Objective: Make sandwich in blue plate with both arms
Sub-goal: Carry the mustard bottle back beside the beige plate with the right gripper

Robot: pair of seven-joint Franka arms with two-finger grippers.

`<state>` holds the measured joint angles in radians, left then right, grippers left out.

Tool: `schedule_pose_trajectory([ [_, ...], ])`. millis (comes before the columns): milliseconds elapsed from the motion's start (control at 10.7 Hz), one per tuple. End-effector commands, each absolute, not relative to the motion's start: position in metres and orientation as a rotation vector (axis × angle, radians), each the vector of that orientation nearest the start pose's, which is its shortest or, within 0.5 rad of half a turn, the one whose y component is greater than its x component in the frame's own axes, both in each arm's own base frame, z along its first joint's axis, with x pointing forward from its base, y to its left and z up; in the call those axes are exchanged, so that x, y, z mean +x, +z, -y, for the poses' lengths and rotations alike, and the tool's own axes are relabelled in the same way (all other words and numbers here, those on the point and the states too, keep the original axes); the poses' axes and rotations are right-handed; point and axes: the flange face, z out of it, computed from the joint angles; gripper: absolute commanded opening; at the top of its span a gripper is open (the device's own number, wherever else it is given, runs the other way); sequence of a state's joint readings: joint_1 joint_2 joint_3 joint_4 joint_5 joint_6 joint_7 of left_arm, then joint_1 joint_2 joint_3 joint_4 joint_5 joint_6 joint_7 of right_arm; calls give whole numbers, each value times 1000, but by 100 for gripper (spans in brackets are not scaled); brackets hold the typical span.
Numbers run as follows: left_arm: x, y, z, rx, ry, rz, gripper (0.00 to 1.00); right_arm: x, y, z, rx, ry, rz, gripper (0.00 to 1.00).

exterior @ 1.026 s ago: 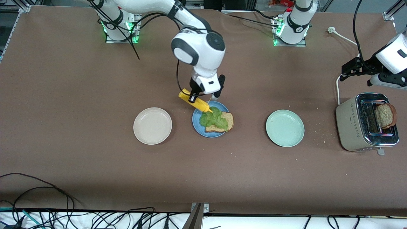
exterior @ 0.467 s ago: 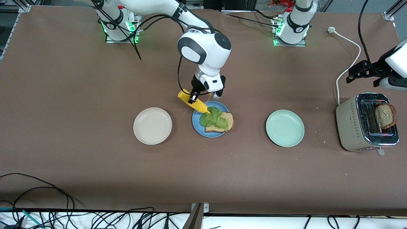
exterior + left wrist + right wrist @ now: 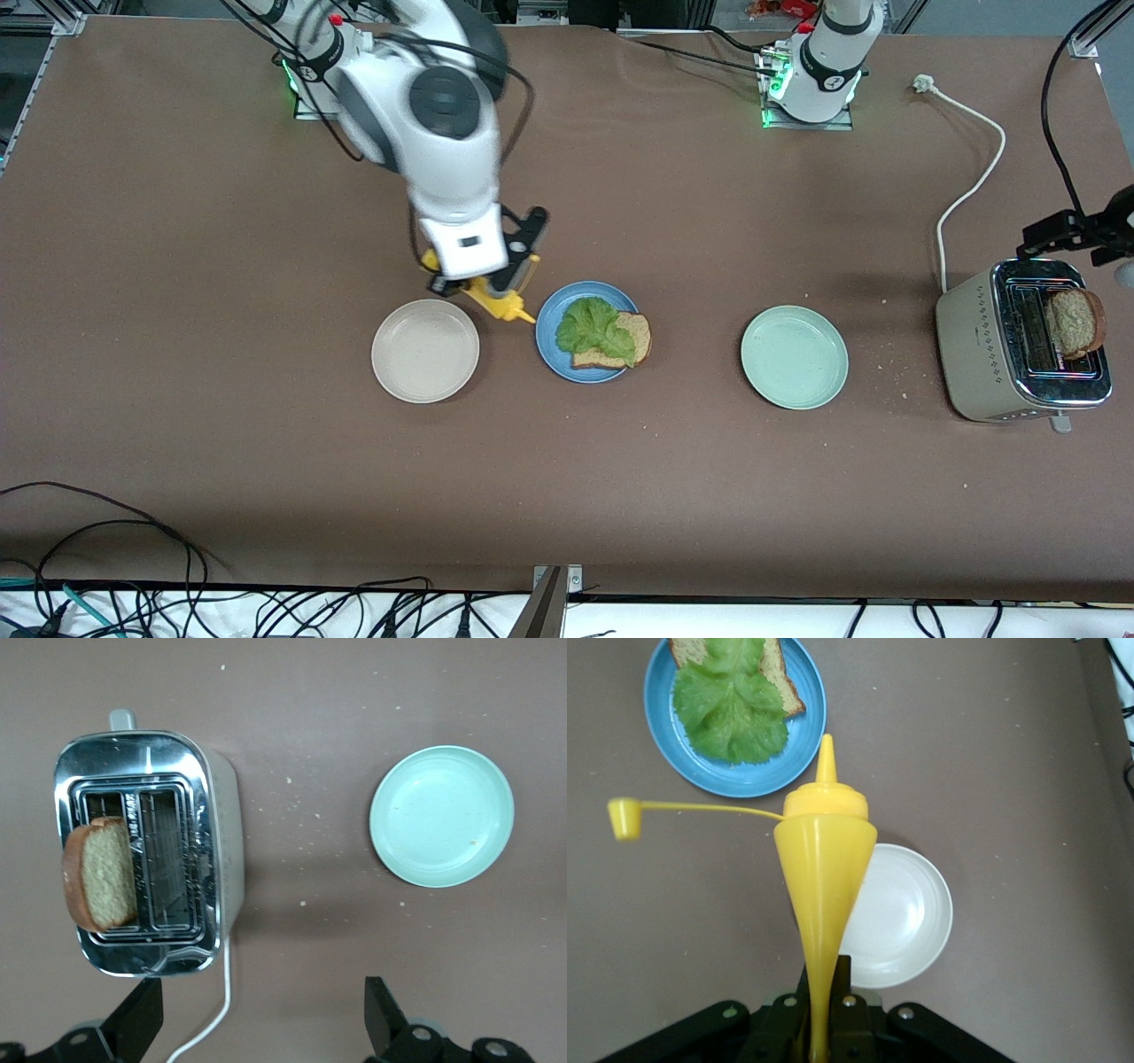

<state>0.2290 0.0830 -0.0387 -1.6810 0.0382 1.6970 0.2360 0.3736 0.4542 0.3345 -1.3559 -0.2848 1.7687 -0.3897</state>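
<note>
The toaster's bread slice should next be gripped by my left gripper, which is to close on the top corner [image 3: 1088, 301] [image 3: 86, 917] of the slice, at its end away from the toaster's lever.
The blue plate [image 3: 551, 353] holds one bread slice [image 3: 638, 333] with a green lettuce leaf [image 3: 594, 330] on top. My right gripper [image 3: 490, 288] is shut on a yellow squeeze bottle [image 3: 498, 303], over the table between the beige plate and the blue plate. In the right wrist view the bottle [image 3: 826, 859] points its nozzle at the blue plate [image 3: 804, 731], and its cap [image 3: 625, 818] hangs loose on a strap. My left gripper [image 3: 1052, 237] is open and empty above the toaster [image 3: 979, 354]. A second bread slice [image 3: 1074, 322] stands in a toaster slot.
An empty beige plate [image 3: 425, 350] lies toward the right arm's end and an empty pale green plate [image 3: 795, 356] toward the left arm's end. The toaster's white cord [image 3: 970, 190] runs across the table. Cables hang along the front edge [image 3: 266, 611].
My right arm has swung the yellow bottle off the blue plate's rim toward the beige plate. My left gripper has shifted toward the table's end, over the toaster.
</note>
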Motion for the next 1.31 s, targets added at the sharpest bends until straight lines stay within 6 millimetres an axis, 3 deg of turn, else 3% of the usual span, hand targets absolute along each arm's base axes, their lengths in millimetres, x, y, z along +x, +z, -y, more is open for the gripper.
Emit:
schedule_pose_trajectory([
  [0,589,488,-177,-3098,118,-325,100,593,527,-287,-2573,-36,1578,0],
  [187,592,448,-217,-3110,144,-361,100,621,531,-203,-2357,-111,1509,0],
  [280,594,441,-227,-3101,118,-384,100,631,526,-167,-2256,-153,1498,0],
  [467,591,420,-265,-3094,74,-396,100,644,499,-93,-2038,-287,1453,0],
  [653,586,387,-295,-3125,85,-329,100,649,454,-29,-1817,-409,1446,0],
  [746,588,382,-295,-3130,82,-305,84,649,427,3,-1712,-468,1432,0],
  [840,590,382,-291,-3132,85,-280,46,647,395,29,-1594,-529,1390,0],
  [1026,590,382,-285,-3131,114,-223,4,640,329,69,-1414,-641,1308,0],
  [1213,590,386,-284,-3132,111,-219,0,629,273,93,-1264,-756,1296,0],
])
